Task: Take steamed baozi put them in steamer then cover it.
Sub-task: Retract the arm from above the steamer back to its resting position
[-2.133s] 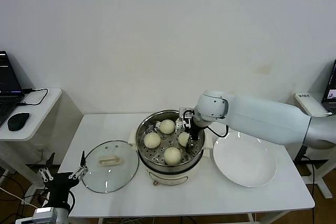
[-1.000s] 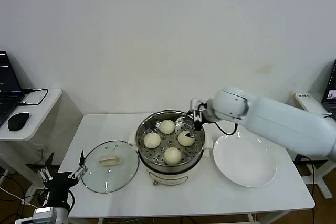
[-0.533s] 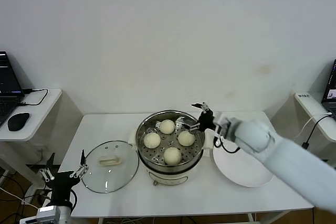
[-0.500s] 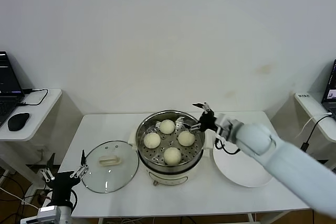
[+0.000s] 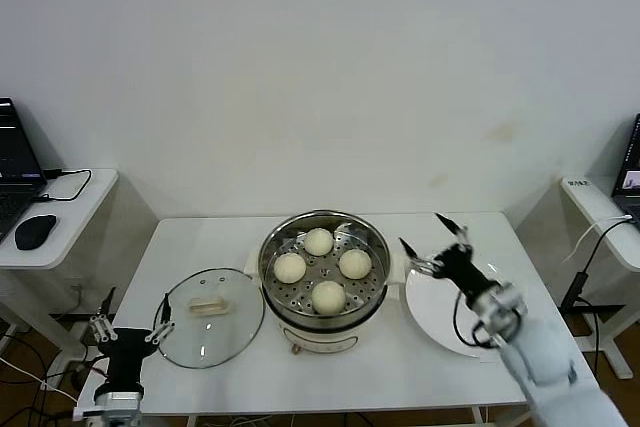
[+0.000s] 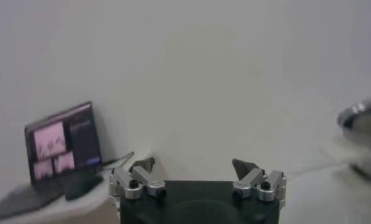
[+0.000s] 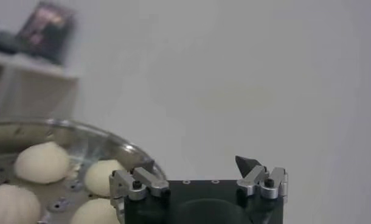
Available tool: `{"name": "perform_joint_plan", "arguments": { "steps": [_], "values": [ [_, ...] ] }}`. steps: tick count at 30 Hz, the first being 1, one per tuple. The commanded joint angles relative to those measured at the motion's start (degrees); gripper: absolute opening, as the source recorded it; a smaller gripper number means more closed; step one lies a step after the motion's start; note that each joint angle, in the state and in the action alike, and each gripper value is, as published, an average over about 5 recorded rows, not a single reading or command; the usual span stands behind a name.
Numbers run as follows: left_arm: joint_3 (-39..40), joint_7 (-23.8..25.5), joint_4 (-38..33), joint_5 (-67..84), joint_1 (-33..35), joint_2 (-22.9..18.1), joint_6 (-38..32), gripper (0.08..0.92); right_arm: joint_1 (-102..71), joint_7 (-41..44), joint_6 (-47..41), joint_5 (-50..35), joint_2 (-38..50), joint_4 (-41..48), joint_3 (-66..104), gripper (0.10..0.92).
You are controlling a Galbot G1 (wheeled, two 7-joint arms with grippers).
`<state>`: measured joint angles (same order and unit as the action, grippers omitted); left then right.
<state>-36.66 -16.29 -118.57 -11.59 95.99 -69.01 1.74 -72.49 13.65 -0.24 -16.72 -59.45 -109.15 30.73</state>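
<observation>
The left gripper I use will grip the raised bar (image 5: 197, 305) of the glass cover's cream handle, near the handle's end away from the steamer.
Several creamy white baozi (image 5: 319, 241) lie on the perforated tray inside the shiny steel steamer (image 5: 277, 296) at the table's middle; they also show in the right wrist view (image 7: 42, 162). The clear glass cover (image 5: 232, 317) with its cream handle lies flat on the table left of the steamer. My right gripper (image 5: 432, 235) is open and empty, raised over the white plate (image 5: 500, 313), to the right of the steamer. My left gripper (image 5: 130, 319) is open and empty, raised over the table's front left corner, next to the cover's edge.
A side desk at the far left holds a laptop (image 5: 12, 162) and a mouse (image 5: 34, 231). Another desk edge (image 5: 600, 197) stands at the far right. The white table (image 5: 400, 377) has bare surface along its front.
My right gripper has let go of the last baozi in the steamer and drawn back to the right, over the plate. My left gripper has shifted a little to the right beside the cover.
</observation>
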Motion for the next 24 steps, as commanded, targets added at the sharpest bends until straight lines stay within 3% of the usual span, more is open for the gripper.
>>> {"name": "perform_joint_plan", "arguments": {
  "steps": [1,14,24],
  "values": [
    [1.3,5.1,7.37,-32.87,-1.67,3.73,2.07,0.823,-22.89,3.88,-0.32,-4.94,-17.83,-4.16,23.02,0.823],
    [3.8,8.31,12.55,-60.59,-3.82,3.64,0.08,0.823,-24.33,1.57,-2.35,-3.04,-20.31,-4.04,27.28,0.823],
    [7.21,7.78,18.88,-60.16,-10.45,3.5,0.35,0.823,-25.03,1.86,-1.28,-0.18,-21.9,-3.64,26.84,0.823]
  ]
}}
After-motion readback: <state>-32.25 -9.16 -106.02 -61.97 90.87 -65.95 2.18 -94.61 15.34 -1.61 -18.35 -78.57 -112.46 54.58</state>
